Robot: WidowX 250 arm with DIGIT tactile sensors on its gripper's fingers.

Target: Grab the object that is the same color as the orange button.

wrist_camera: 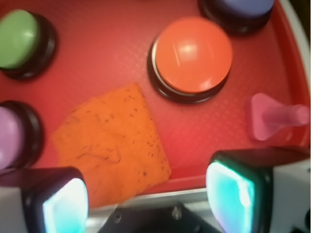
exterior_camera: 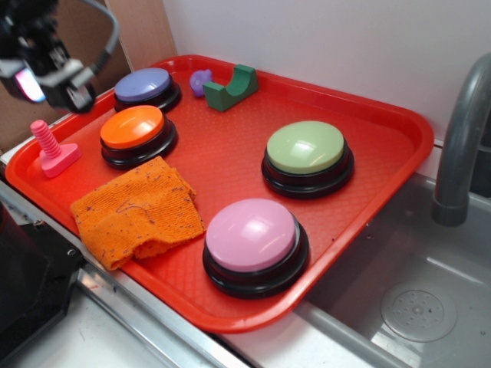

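Observation:
My gripper is to move down next to the orange cloth rag's edge (exterior_camera: 106, 194) (wrist_camera: 152, 151) facing the pink screw-shaped toy and pinch the rag there.
An orange cloth rag (exterior_camera: 138, 211) flecked with dark lint lies crumpled at the near left of the red tray (exterior_camera: 230, 165); in the wrist view the rag (wrist_camera: 114, 141) is above and to the right of the gripper's left finger. Behind it sits the orange button (exterior_camera: 133, 129) on its black base, which also shows as the orange button (wrist_camera: 193, 56) at upper middle of the wrist view. My gripper (exterior_camera: 47, 77) hangs high above the tray's left edge, well clear of the rag. Seen from the wrist, the gripper (wrist_camera: 153, 199) is open with nothing between its fingers.
A purple-blue button (exterior_camera: 143, 86), a green button (exterior_camera: 307, 149) and a pink button (exterior_camera: 252, 238) also stand on the tray. A pink screw-shaped toy (exterior_camera: 51, 149), a green arch block (exterior_camera: 232, 88) and a small purple piece (exterior_camera: 200, 80) are there too. A sink (exterior_camera: 406, 299) with a grey faucet (exterior_camera: 460, 130) lies at right.

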